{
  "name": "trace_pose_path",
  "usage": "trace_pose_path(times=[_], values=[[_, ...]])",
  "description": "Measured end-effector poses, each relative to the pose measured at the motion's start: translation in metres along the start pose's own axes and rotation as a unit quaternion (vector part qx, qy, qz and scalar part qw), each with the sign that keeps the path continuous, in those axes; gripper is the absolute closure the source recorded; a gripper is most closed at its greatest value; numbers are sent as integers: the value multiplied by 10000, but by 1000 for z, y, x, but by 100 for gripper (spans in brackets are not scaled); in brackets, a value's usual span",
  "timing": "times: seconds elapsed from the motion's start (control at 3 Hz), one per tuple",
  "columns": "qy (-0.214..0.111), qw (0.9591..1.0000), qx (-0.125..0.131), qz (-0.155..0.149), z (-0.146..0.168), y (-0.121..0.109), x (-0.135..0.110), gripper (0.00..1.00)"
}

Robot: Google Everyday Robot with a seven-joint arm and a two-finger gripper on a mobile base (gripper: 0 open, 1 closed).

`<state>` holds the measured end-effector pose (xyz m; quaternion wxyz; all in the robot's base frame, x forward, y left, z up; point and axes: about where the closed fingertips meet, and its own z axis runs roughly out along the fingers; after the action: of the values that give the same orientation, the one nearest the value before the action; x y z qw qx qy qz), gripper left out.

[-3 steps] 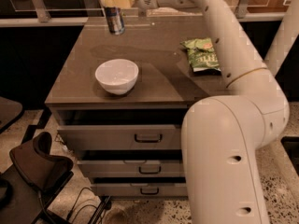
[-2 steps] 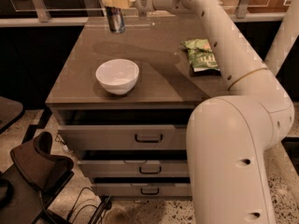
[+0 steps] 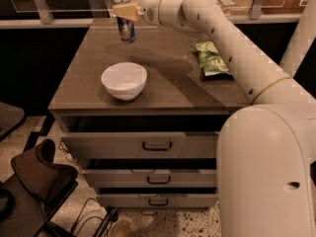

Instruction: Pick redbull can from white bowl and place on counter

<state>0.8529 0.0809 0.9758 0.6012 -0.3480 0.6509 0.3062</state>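
Note:
The redbull can is to go on the counter. I need to use my gripper to set it down there a short way [image 3: 130, 52] behind the white bowl.
The redbull can [image 3: 127, 29] is upright at the far left back of the counter [image 3: 168, 90], its base at or just above the surface. My gripper [image 3: 125, 11] reaches in from the right and is shut on the can's upper part, hiding most of its top. The white bowl [image 3: 124, 80] stands empty on the counter's front left, well in front of the can and apart from the gripper.
A green crinkled snack bag [image 3: 211, 59] lies on the counter's right side under my arm. Three handled drawers [image 3: 157, 145] are below the top, all closed. A dark chair [image 3: 42, 174] stands on the floor at the lower left. A rail runs behind the counter.
The gripper has moved the can slightly down and to the right, closer to the counter surface. The bowl and snack bag have not moved.

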Motion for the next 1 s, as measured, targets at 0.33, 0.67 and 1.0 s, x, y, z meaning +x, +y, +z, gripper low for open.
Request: trace_pose_path(times=[0.33,0.67,1.0], values=[[-189,9995,246,-4,0,-9,20,100],[-331,9985,433,-62,-1,-14,32,100],[-282,9984,476,-123,0,-13,41,100]])
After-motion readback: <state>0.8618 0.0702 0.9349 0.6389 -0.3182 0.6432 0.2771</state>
